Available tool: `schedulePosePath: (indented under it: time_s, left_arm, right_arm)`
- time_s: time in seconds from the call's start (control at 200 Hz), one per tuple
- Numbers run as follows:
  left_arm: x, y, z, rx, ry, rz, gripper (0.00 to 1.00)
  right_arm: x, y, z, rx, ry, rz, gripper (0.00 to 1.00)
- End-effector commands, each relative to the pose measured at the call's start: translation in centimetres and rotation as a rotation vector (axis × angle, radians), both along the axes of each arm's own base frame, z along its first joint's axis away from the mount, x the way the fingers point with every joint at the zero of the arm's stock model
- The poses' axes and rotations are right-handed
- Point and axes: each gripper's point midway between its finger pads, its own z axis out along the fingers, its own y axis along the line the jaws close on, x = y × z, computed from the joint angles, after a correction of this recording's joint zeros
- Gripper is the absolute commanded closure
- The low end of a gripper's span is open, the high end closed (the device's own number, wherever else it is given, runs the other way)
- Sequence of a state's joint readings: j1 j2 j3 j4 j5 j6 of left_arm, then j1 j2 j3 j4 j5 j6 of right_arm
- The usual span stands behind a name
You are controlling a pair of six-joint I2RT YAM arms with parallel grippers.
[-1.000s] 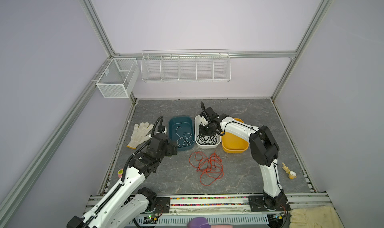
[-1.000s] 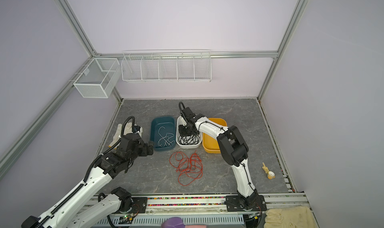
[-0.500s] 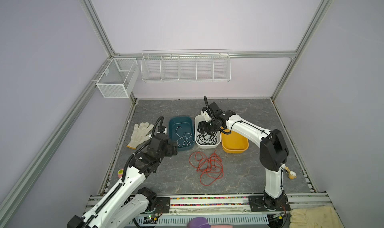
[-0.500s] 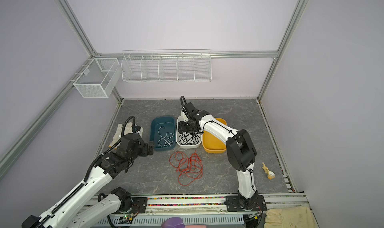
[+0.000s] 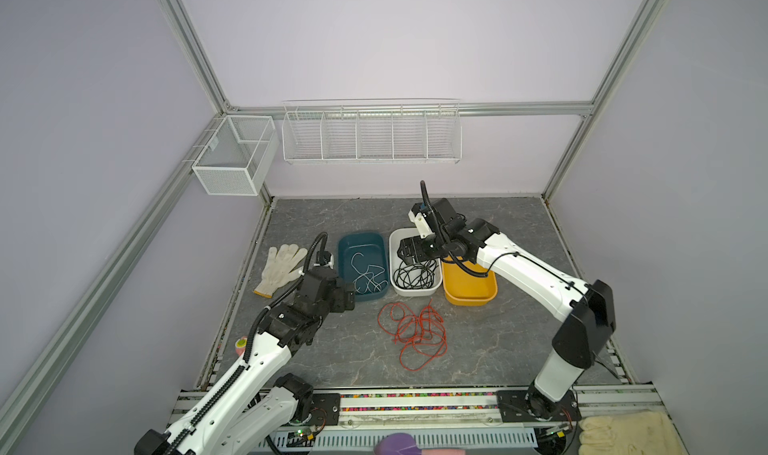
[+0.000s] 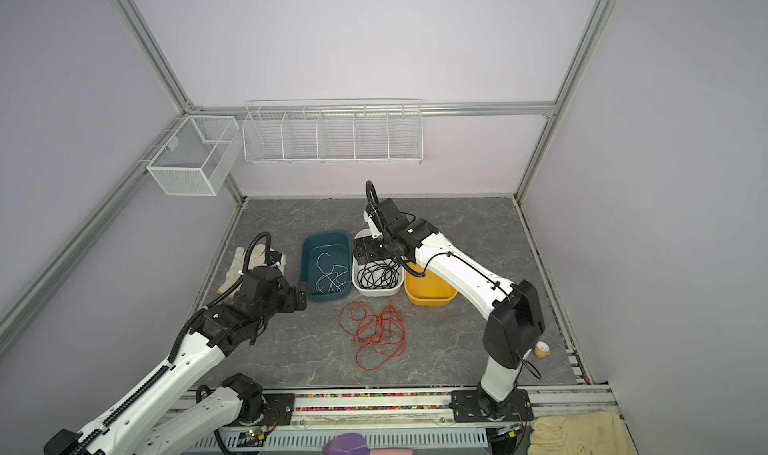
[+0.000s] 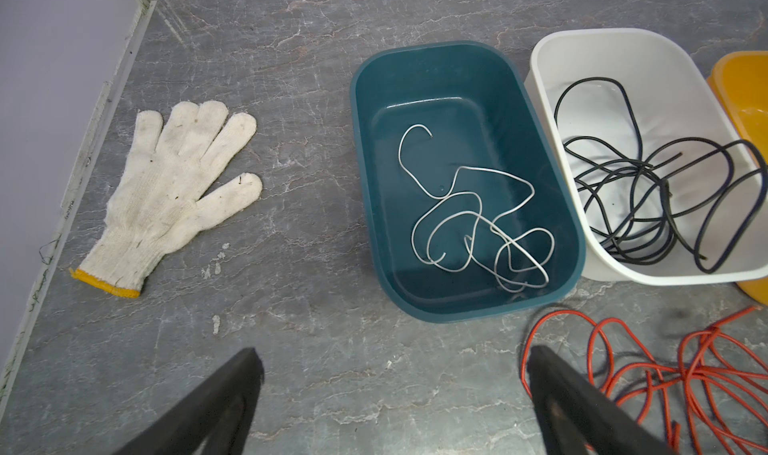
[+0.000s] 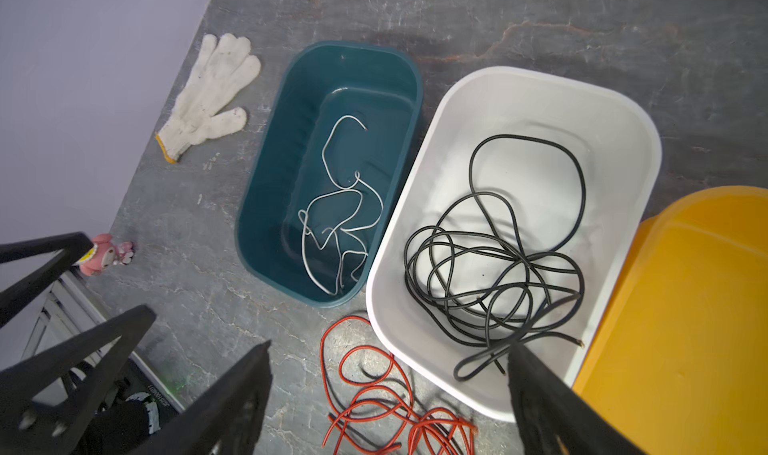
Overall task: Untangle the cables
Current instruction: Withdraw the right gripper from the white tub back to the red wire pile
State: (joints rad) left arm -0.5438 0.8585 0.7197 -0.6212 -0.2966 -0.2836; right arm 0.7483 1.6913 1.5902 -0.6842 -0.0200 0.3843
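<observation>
The near side (image 5: 422, 365) of the red tangle, farthest from the white bin, is the place my right gripper should go to next and close on.
The cables lie sorted by colour. A red tangle (image 5: 415, 332) (image 6: 374, 332) sprawls on the grey table in front of the bins. Black cable (image 5: 415, 274) (image 8: 498, 266) is coiled in the white bin (image 5: 415, 293), and white cable (image 5: 365, 274) (image 7: 478, 224) curls in the teal bin (image 5: 359, 237). My right gripper (image 5: 409, 251) (image 8: 390, 349) hovers open over the white bin's far end, holding nothing. My left gripper (image 5: 347, 299) (image 7: 392, 351) stands open above bare table, at the teal bin's near left corner, with the red tangle (image 7: 685, 370) beside one finger.
An empty yellow bin (image 5: 469, 297) sits right of the white one. A white work glove (image 5: 282, 266) lies left of the teal bin, and a small pink toy (image 8: 104, 257) sits at the left table edge. Wire baskets (image 5: 370, 133) hang on the back wall.
My right gripper has opened and lifted a little away from the black cable, which now lies loose in the white bin. The left arm has not moved.
</observation>
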Motion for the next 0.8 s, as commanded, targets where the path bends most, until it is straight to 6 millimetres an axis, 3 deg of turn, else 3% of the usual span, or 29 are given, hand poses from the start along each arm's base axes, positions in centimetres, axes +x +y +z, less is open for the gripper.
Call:
schedulePosePath:
  time_s: [0.0,0.19,0.43,0.795]
  left_arm:
    - [-0.1,-0.2,-0.2,0.004,0.007,-0.010,0.01]
    - [-0.1,-0.2,-0.3,0.003,0.013,-0.010,0.01]
    - [-0.2,-0.2,-0.3,0.004,0.015,-0.013,0.01]
    - [-0.2,-0.3,-0.3,0.001,0.017,-0.014,0.01]
  right_arm:
    - [-1.4,-0.7,1.2,0.006,-0.059,-0.003,0.12]
    - [-3.7,-2.1,2.7,0.024,-0.146,-0.029,0.12]
    - [-5.7,-5.1,2.9,0.082,-0.173,-0.113,0.12]
    - [-9.1,-8.4,-0.9,0.090,-0.082,-0.224,0.12]
